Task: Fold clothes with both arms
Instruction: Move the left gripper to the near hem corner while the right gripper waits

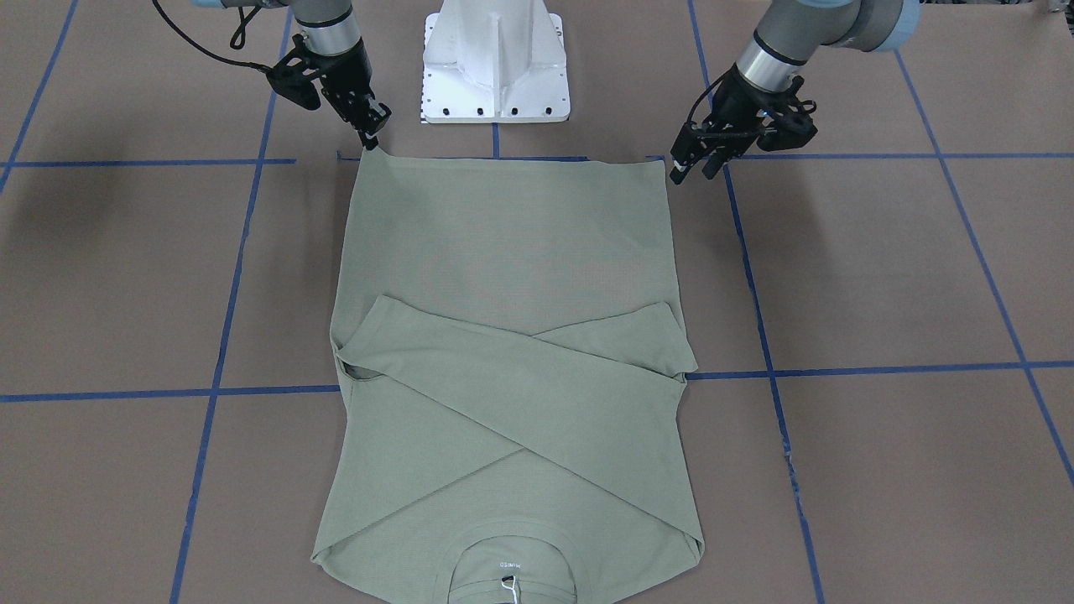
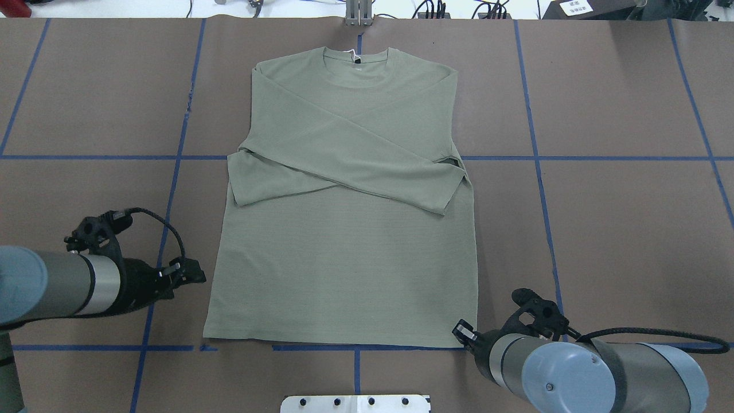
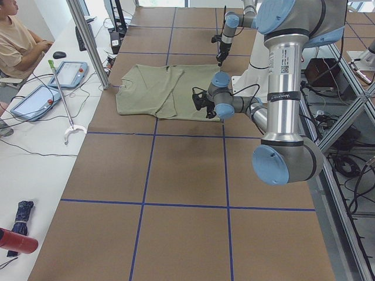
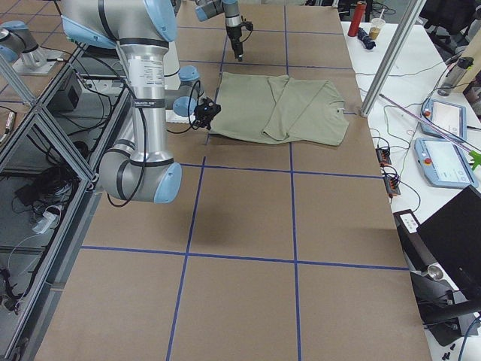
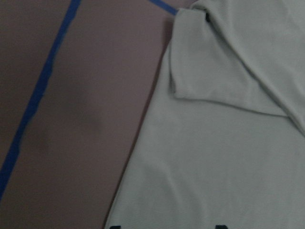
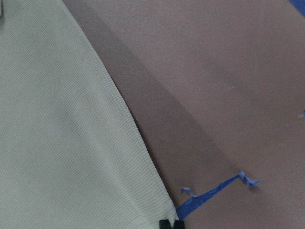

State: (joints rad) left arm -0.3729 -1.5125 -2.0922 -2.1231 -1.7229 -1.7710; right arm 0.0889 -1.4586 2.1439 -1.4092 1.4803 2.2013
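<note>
The robot's left gripper should grab the free hem corner [image 1: 660,165] of the sage-green shirt, across from the corner that the right gripper pinches.
The sage-green shirt [image 1: 512,252] [image 2: 344,258] lies flat on the brown table, both sleeves crossed over the chest and the neck away from the robot. My right gripper [image 1: 370,141] has its fingers together at the hem corner on its side; in the right wrist view [image 6: 170,223] its tips pinch the corner of the shirt [image 6: 57,119]. My left gripper [image 1: 692,170] is open, near the other hem corner [image 2: 198,274]. In the left wrist view its two tips [image 5: 167,227] both show over the shirt, inside its edge [image 5: 228,143].
The white pedestal base [image 1: 495,67] stands just behind the hem. Blue tape lines [image 2: 172,172] grid the table. An operator [image 3: 17,41] sits by tablets at the far side, next to a metal post [image 3: 88,41].
</note>
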